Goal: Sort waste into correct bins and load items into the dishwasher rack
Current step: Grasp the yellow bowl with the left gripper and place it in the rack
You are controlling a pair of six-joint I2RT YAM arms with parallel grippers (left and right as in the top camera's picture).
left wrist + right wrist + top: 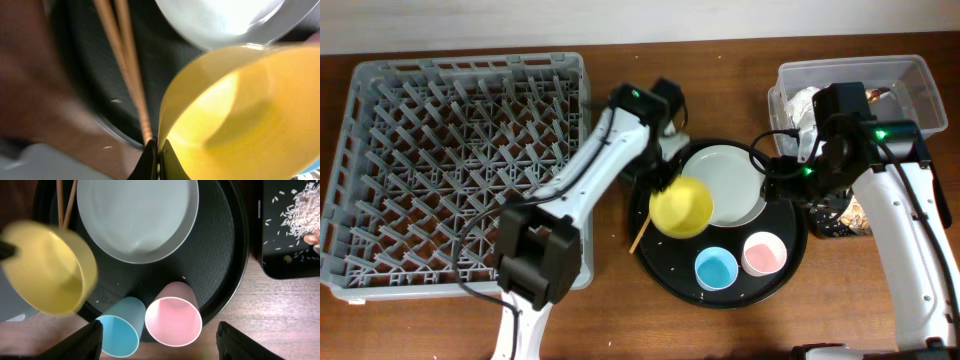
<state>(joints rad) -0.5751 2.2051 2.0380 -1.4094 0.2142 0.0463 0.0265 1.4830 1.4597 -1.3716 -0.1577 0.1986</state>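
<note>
The small yellow bowl will leave my left gripper in the dishwasher rack's far corner (548, 84) toward the round black tray.
My left gripper (663, 187) is shut on the rim of the small yellow bowl (682, 207) and holds it tilted above the left edge of the round black tray (665, 270); the pinch shows in the left wrist view (159, 152). The pale grey plate (725, 184), blue cup (716, 268) and pink cup (763, 253) sit on that tray. Two chopsticks (125, 65) lie at its left side. My right gripper (159, 342) is open and empty above the cups. The dishwasher rack (460, 160) fills the left. The clear tub (910, 85) holds white napkins (802, 108).
The shallow black rectangular tray (272, 255) with pale crumbly scraps (302, 212) lies right of the round tray, mostly under my right arm in the overhead view. Bare wooden table shows in front of the round tray.
</note>
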